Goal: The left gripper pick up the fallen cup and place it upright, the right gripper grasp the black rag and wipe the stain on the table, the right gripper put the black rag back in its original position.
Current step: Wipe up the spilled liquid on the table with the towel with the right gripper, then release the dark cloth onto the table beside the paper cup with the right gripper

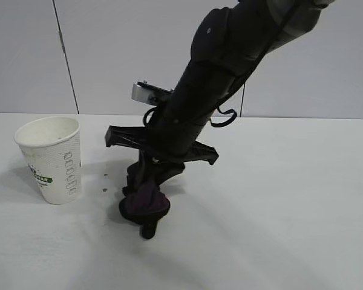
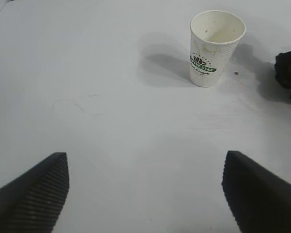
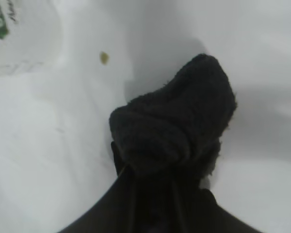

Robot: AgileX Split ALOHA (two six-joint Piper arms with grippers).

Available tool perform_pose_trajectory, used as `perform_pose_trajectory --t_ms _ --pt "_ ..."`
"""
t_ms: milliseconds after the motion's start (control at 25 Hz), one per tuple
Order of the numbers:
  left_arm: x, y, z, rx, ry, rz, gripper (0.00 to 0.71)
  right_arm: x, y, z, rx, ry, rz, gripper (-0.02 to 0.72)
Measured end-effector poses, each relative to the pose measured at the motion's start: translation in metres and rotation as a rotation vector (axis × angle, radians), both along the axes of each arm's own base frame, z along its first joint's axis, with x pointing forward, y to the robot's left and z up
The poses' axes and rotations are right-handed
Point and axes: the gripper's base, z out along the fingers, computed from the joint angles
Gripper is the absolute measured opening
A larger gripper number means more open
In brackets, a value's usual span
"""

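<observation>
My right gripper will set the black rag down and let go of it on the bare tabletop, across the arm from the white cup (image 1: 267, 188).
The white cup (image 1: 51, 158) with the green logo stands upright on the table (image 1: 278, 205) at the left. It also shows in the left wrist view (image 2: 214, 46), far from my left gripper (image 2: 145, 160), which is open and empty above bare table. My right gripper (image 1: 145, 212) reaches down from the upper right and is shut on the black rag (image 1: 146, 202) with its purple patch, pressing it onto the table just right of the cup. In the right wrist view the rag (image 3: 177, 121) bulges out of the shut fingers (image 3: 136, 204). Small brownish stain droplets (image 1: 104, 190) lie between cup and rag.
A grey wall (image 1: 327, 84) runs along the table's far edge. The right arm's body (image 1: 212, 90) leans over the middle of the table. White tabletop spreads to the right and front of the rag.
</observation>
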Motion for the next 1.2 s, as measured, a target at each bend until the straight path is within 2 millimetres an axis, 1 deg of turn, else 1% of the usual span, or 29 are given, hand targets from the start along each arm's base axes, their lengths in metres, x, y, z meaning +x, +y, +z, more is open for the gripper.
perform_pose_trajectory --t_ms 40,120,240,400,560,640,760,840,880,960,1040,1120,1160,1200 --pt "0.000 0.000 0.000 0.000 0.000 0.000 0.618 0.000 0.003 -0.001 0.000 -0.019 0.005 0.074" --pt "0.000 0.000 0.000 0.000 0.000 0.000 0.618 0.000 0.002 -0.004 -0.019 -0.035 0.017 0.074" --pt "0.000 0.000 0.000 0.000 0.000 0.000 0.618 0.006 -0.011 -0.006 -0.075 -0.027 0.014 0.074" --pt "0.000 0.000 0.000 0.000 0.000 0.000 0.618 0.015 -0.050 -0.010 -0.204 0.069 -0.018 0.074" --pt "0.000 0.000 0.000 0.000 0.000 0.000 0.618 0.025 -0.096 -0.001 -0.317 0.131 -0.048 0.074" --pt "0.000 0.000 0.000 0.000 0.000 0.000 0.618 0.030 -0.118 0.004 -0.344 0.146 -0.081 0.074" --pt "0.000 0.000 0.000 0.000 0.000 0.000 0.618 0.036 -0.140 0.009 -0.352 0.155 -0.125 0.074" --pt "0.000 0.000 0.000 0.000 0.000 0.000 0.618 0.039 -0.148 0.009 -0.351 0.159 -0.145 0.074" --pt "0.000 0.000 0.000 0.000 0.000 0.000 0.618 0.040 -0.150 0.009 -0.351 0.160 -0.151 0.090" --pt "0.000 0.000 0.000 0.000 0.000 0.000 0.618 0.040 -0.152 0.009 -0.349 0.161 -0.154 0.183" --pt "0.000 0.000 0.000 0.000 0.000 0.000 0.618 0.040 -0.151 0.009 -0.345 0.163 -0.156 0.368" --pt "0.000 0.000 0.000 0.000 0.000 0.000 0.618 0.039 -0.150 0.009 -0.336 0.173 -0.159 0.521" --pt "0.000 0.000 0.000 0.000 0.000 0.000 0.618 0.039 -0.150 0.009 -0.333 0.175 -0.159 0.565" --pt "0.000 0.000 0.000 0.000 0.000 0.000 0.618 0.039 -0.150 0.009 -0.333 0.179 -0.159 0.589"
